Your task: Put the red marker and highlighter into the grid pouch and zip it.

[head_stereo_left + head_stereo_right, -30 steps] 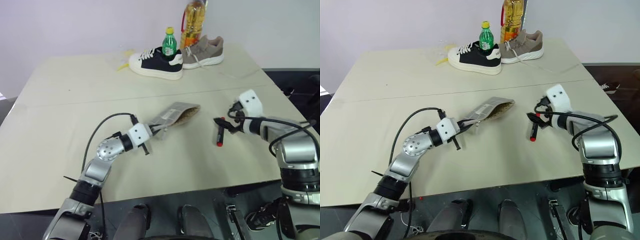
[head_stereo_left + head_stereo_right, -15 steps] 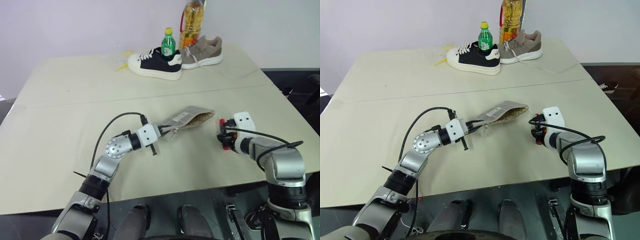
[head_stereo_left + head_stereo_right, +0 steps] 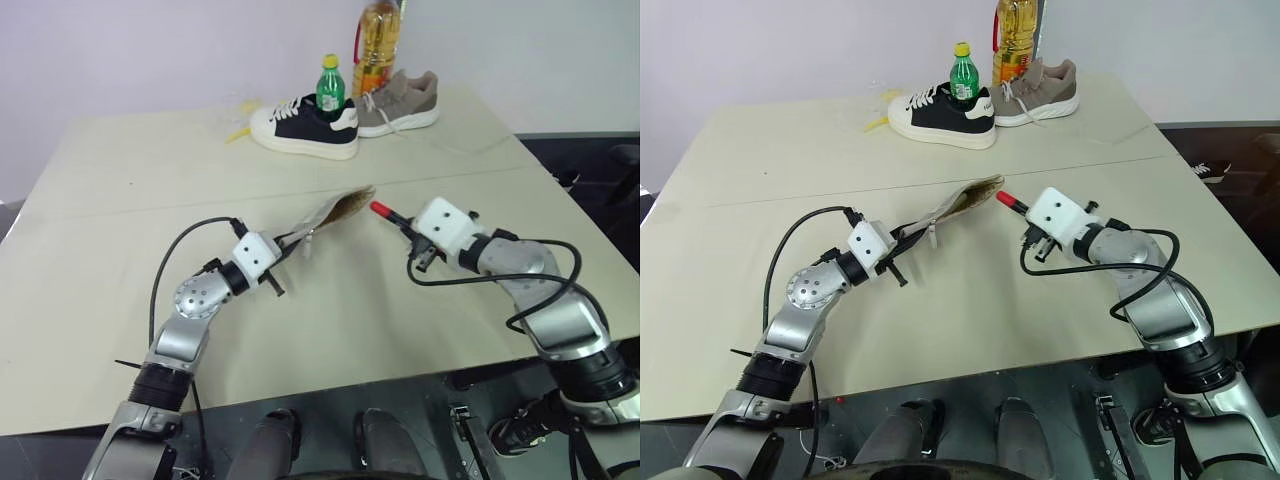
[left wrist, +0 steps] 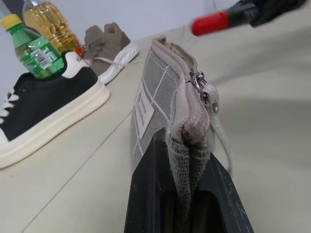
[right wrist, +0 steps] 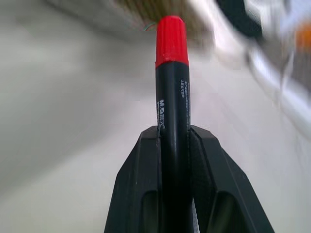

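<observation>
The robot's right gripper should release the red marker inside the tan-lined opening of the grid pouch [image 3: 341,206] [image 5: 167,9].
My left gripper [image 3: 287,241] is shut on one end of the grid pouch [image 3: 330,212], holding the grey, white-gridded pouch [image 4: 156,90] up off the table. Its far end gapes, showing a tan lining. My right gripper [image 3: 411,230] is shut on the red marker [image 3: 384,211], gripping the black barrel. The marker's red cap [image 5: 171,41] points at the pouch's open mouth, a short gap away. In the left wrist view the marker [image 4: 214,22] hangs just beyond the pouch's far end. The highlighter is out of view.
At the table's far side stand a black-and-white sneaker [image 3: 305,125], a grey sneaker [image 3: 400,100], a green bottle [image 3: 329,85] and a tall oil bottle [image 3: 378,40]. A seam [image 3: 130,208] crosses the beige tabletop.
My right gripper shut on the marker lying on the table, lifted it and swung it left toward the pouch's mouth. My left gripper drew the pouch a little to the left.
</observation>
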You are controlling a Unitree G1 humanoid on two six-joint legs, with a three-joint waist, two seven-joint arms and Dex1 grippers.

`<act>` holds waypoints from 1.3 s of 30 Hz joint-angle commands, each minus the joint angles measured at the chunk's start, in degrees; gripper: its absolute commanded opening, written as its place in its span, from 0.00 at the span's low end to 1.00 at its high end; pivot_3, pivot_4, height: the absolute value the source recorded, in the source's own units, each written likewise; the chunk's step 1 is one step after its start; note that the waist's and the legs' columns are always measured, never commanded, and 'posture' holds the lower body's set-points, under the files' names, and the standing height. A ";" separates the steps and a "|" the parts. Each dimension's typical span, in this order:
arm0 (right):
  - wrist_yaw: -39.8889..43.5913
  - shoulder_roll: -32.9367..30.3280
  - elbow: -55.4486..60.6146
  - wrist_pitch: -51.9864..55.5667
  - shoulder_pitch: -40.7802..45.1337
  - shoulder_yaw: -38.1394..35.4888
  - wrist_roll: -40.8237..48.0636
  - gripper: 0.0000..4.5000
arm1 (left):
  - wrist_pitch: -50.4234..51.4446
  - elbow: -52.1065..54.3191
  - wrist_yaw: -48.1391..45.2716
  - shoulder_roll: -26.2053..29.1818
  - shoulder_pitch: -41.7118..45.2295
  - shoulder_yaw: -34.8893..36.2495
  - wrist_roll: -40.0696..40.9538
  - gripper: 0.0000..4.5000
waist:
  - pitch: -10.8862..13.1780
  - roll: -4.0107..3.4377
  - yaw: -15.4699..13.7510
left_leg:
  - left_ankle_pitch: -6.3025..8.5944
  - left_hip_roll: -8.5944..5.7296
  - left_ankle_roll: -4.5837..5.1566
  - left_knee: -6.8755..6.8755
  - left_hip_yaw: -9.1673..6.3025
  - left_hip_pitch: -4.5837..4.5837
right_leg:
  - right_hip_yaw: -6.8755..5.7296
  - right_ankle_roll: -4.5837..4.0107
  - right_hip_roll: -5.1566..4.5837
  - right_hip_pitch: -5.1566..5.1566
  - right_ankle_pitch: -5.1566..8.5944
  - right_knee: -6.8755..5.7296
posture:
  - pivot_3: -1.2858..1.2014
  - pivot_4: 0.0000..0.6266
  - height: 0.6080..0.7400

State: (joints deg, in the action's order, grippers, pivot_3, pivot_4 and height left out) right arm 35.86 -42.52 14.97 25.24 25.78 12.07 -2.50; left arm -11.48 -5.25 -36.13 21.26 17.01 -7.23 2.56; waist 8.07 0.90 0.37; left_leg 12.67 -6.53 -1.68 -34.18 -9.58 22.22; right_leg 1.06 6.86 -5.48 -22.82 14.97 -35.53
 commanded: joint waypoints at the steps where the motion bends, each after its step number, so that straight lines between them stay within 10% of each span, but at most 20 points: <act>1: 1.40 0.36 -1.78 -5.38 2.96 0.60 -2.02 0.06 | 0.82 4.47 -0.58 0.67 -0.79 0.93 1.56 0.00 | 0.00 0.01 -0.08 | 0.00 0.00 0.00 0.00 0.00 0.00 | 0.00 0.00 0.00 0.00 0.00 0.00 | 0.52 0.24 1.00; 25: 10.19 -0.74 -12.13 -40.08 12.47 11.70 -21.28 0.06 | 7.65 13.79 -10.91 6.39 -2.27 -3.02 3.19 0.00 | 0.00 -0.01 0.15 | 0.00 0.01 -0.01 0.03 0.01 -0.01 | 0.03 -0.02 0.02 -0.04 0.00 -0.01 | 0.52 0.24 1.00; 33: 12.33 2.91 -10.47 -32.48 11.74 5.08 -13.69 0.95 | 8.24 12.58 -6.00 3.52 -2.74 0.15 3.76 0.00 | 0.00 -0.01 0.15 | 0.00 0.01 -0.01 0.02 0.00 -0.01 | 0.04 -0.03 0.01 -0.03 -0.01 -0.01 | 0.52 0.24 1.00; 39: 13.30 11.64 -6.90 -7.47 14.35 -7.38 7.28 0.95 | 8.69 8.31 1.98 -2.43 -1.12 3.77 4.58 0.00 | -0.01 0.01 0.16 | 0.00 0.02 -0.01 0.00 -0.04 -0.02 | 0.04 -0.05 0.01 -0.02 -0.03 -0.03 | 0.52 0.24 1.00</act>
State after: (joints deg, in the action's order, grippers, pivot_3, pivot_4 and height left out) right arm 49.58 -31.68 5.27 12.16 38.17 8.60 -0.73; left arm -2.72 2.34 -35.76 19.35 15.07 -4.85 5.81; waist 8.06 0.90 0.53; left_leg 12.67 -6.52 -1.69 -34.19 -9.63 22.20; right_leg 1.10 6.79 -5.47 -22.84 14.92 -35.56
